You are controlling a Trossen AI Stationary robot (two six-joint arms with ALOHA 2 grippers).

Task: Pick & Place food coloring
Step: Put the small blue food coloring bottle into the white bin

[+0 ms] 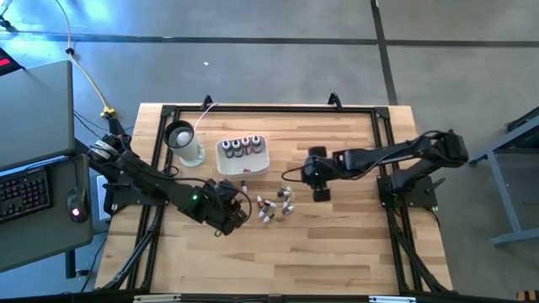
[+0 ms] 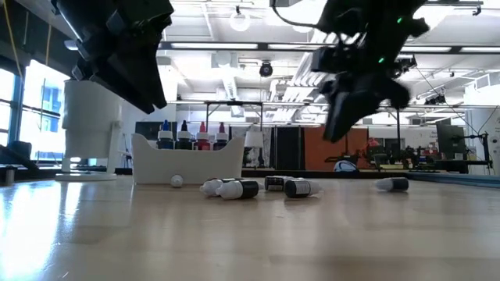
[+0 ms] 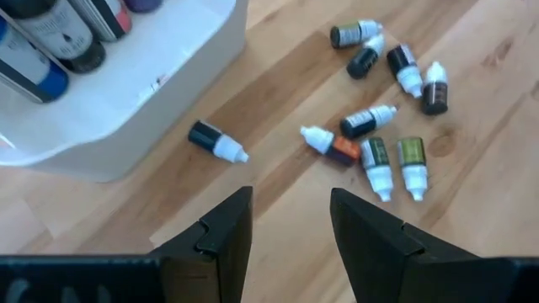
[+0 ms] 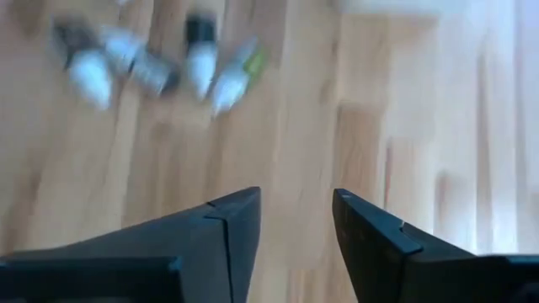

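Observation:
My right gripper should next go to the dark food coloring bottle lying apart from the others and close on the bottle's dark body (image 1: 281,194) (image 4: 200,32).
Several tiny food coloring bottles (image 3: 379,126) lie on their sides in a loose cluster on the wooden table (image 1: 275,206); one more (image 3: 216,141) lies alone beside the white tray (image 1: 242,156), where others stand upright (image 1: 244,146). My left gripper (image 3: 290,219) hovers open just left of the cluster, touching nothing. My right gripper (image 4: 295,223) hovers open to the right of the cluster, above bare wood, with some bottles (image 4: 152,63) ahead of it.
A white cup with a dark round top (image 1: 184,141) stands left of the tray. A black frame (image 1: 269,109) runs around the table. A keyboard and mouse (image 1: 29,192) sit on a desk off the table's left side. Bare wood lies toward the near edge.

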